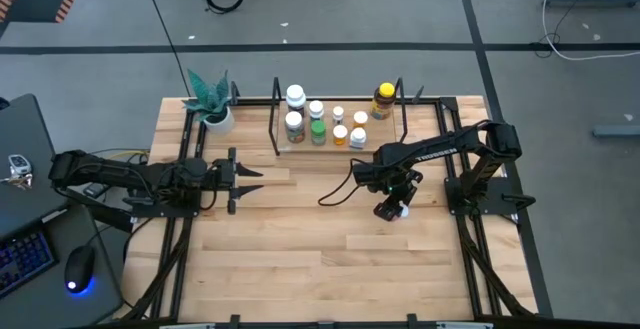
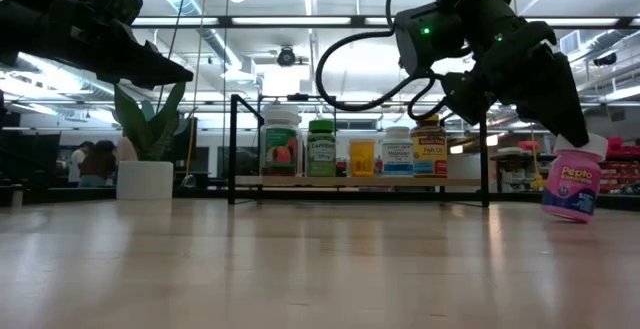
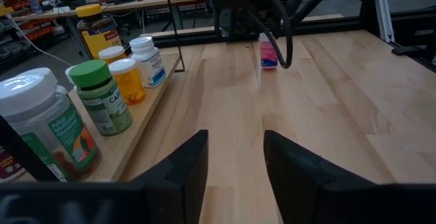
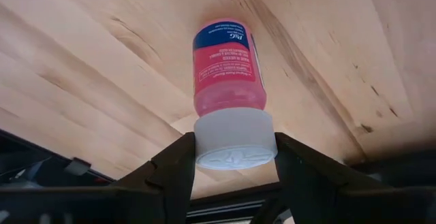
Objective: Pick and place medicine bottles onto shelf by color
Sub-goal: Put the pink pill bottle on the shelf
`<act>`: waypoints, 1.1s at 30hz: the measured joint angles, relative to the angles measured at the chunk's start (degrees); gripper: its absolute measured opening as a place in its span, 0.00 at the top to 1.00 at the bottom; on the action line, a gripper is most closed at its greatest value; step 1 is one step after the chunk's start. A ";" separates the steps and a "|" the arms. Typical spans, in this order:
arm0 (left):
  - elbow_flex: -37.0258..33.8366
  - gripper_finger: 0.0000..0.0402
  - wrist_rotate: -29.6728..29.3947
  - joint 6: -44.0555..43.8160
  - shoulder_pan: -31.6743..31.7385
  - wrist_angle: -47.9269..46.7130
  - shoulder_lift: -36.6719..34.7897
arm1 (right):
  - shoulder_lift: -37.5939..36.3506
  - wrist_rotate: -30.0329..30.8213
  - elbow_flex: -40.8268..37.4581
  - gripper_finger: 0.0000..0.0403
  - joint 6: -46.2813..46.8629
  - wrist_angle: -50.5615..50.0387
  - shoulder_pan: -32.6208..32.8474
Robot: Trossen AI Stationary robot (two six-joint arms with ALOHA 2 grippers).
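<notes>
The pink bottle slants in my right gripper, so I should stand it upright on the wood and regrip its white cap (image 2: 586, 146) before going to the shelf.
A pink bottle (image 4: 228, 67) with a white cap is in my right gripper (image 4: 235, 149), right of the table's middle (image 1: 400, 209). The shelf (image 1: 275, 119) stands at the far edge. On its base stand several bottles, among them a green one (image 1: 317, 132) and an amber one with a yellow cap (image 1: 383, 100). My left gripper (image 1: 250, 179) hovers at the table's left, pointing level toward the right. It stands slightly open (image 3: 235, 149) with nothing between its fingers. My right gripper pinches the pink bottle's white cap (image 4: 204, 142) between its two fingers, one on each side of the cap. The fingers slant down from above. The bottle hangs tilted below them (image 2: 572, 184), bottom end toward the table; whether that end touches the wood I cannot tell.
A white pot with a green plant (image 1: 213, 104) stands at the far left corner beside the shelf. Black rails (image 1: 465, 239) edge the table. Bare wood lies across the near half (image 1: 320, 259). A mouse (image 1: 80, 264) and a keyboard lie off the table's left.
</notes>
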 joint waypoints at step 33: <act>0.00 0.62 -0.02 0.00 0.00 0.00 0.00 | 0.00 4.28 0.00 0.43 1.65 -2.19 -0.08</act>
